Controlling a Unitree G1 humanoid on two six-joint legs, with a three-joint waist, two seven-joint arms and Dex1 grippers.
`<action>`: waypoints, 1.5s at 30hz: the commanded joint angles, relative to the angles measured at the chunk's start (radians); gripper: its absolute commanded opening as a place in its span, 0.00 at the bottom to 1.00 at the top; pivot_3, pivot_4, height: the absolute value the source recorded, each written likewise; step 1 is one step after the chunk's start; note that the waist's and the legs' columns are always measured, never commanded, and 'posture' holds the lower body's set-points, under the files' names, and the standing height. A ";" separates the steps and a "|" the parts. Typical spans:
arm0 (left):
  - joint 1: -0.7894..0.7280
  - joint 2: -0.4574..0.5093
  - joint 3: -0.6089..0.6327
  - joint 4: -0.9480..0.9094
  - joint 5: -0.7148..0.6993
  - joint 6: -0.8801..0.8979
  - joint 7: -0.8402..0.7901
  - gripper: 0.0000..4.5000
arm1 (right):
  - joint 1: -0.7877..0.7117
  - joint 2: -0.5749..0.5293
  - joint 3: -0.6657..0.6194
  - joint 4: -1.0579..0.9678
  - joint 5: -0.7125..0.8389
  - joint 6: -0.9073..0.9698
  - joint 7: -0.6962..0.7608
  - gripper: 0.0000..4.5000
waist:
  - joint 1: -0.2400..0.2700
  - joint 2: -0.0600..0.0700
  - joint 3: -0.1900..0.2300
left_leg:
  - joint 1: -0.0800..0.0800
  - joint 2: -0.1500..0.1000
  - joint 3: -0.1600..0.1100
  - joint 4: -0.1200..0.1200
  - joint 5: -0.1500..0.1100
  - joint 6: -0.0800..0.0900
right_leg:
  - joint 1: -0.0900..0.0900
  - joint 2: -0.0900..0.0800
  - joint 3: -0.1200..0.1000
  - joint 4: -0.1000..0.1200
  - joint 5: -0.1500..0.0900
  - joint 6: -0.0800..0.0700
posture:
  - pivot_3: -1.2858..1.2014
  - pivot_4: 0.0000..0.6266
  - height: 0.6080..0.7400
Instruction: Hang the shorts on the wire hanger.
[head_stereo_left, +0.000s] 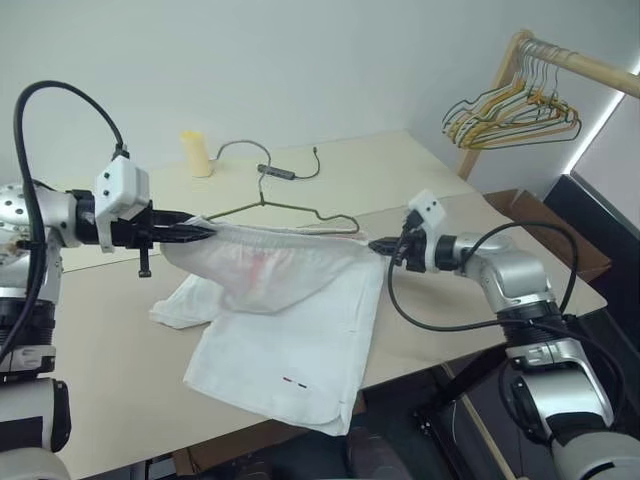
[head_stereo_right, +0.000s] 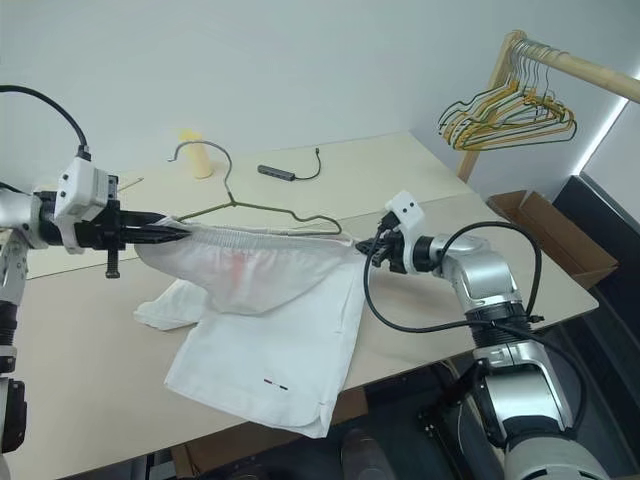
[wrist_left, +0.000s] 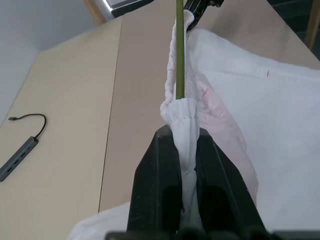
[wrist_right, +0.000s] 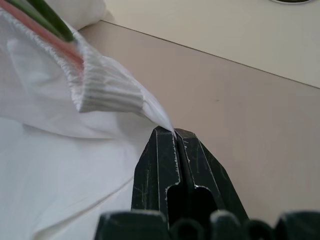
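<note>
My right gripper will let go of the shorts' waistband corner around the tip of the wire hanger, up over the table's seam (head_stereo_left: 345, 205).
The white shorts (head_stereo_left: 290, 320) hang by their waistband, stretched between my two grippers, with the legs draped on the table (head_stereo_left: 110, 370). My left gripper (head_stereo_left: 208, 230) is shut on the bunched left end of the waistband (wrist_left: 186, 125). At the other end, my right gripper (head_stereo_left: 378, 246) is shut on a thin corner of the band (wrist_right: 167, 122). The wire hanger (head_stereo_left: 290, 208) lies along the waistband, its lower bar running into the cloth (wrist_left: 179, 50), and its hook (head_stereo_right: 200, 150) rises behind. Faint pink shows at the band, and two dark dashes (head_stereo_left: 295, 381) sit near one hem.
A yellow cylinder (head_stereo_left: 197, 153) and a cabled grey hub (head_stereo_left: 277, 171) lie at the back of the table. A wooden rack with a bunch of coloured hangers (head_stereo_left: 510, 115) stands at the far right, above a cardboard box (head_stereo_right: 545, 225). The table's front edge runs behind the lower right corner of the shorts.
</note>
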 joint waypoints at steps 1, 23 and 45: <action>-0.007 0.048 0.007 0.034 0.055 -0.045 0.013 0.00 | -0.032 -0.042 -0.033 0.036 -0.030 -0.019 -0.012 0.00 | 0.000 0.000 0.000 | 0.000 0.000 0.000 0.000 0.000 0.000 | 0.000 0.000 0.000 0.000 0.000 0.000 | 0.45 0.00 1.00; -0.095 -0.049 -0.023 0.058 0.093 -0.119 0.121 0.00 | -0.286 -0.129 0.215 -0.249 -0.288 -0.226 0.146 0.00 | 0.000 0.000 0.000 | -0.001 -0.001 0.001 0.001 0.000 0.000 | -0.001 -0.002 -0.001 0.000 0.000 0.000 | 0.44 0.00 1.00; -0.047 -0.076 0.031 -0.003 -0.014 -0.101 0.106 0.00 | -0.280 -0.063 0.186 -0.109 -0.313 -0.453 0.179 0.76 | -0.003 0.000 0.000 | 0.000 -0.002 0.000 0.001 0.000 0.000 | -0.001 -0.003 -0.001 0.002 0.000 0.000 | 0.45 0.00 1.00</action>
